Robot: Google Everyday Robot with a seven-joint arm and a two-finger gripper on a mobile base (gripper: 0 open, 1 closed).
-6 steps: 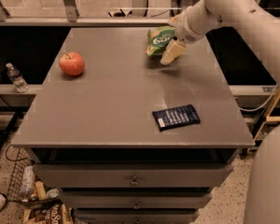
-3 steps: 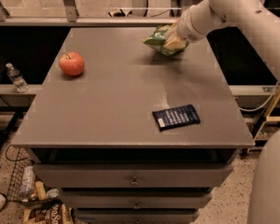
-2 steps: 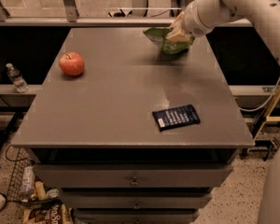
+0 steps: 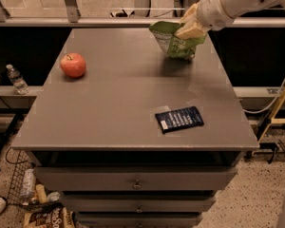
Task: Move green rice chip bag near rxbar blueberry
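Next, my gripper sets the green rice chip bag down on the grey table [image 4: 179,83], at a spot that is just behind the rxbar blueberry. The bag still hangs in the air.
The green rice chip bag [image 4: 173,41] hangs in the air over the far right part of the grey table [image 4: 109,108], its shadow on the top below it. My gripper [image 4: 190,26] comes in from the upper right and is shut on the bag's top edge. The rxbar blueberry [image 4: 179,119], a flat dark blue bar with pale text, lies near the table's front right edge, well in front of the bag.
A red apple [image 4: 73,64] sits at the table's left side. Drawers run under the tabletop. A water bottle [image 4: 15,79] stands on a ledge at the left. A rail runs behind the table.
The gripper closed on the bag where it lay on the far right of the table and has lifted it off the surface, tipping it upright.
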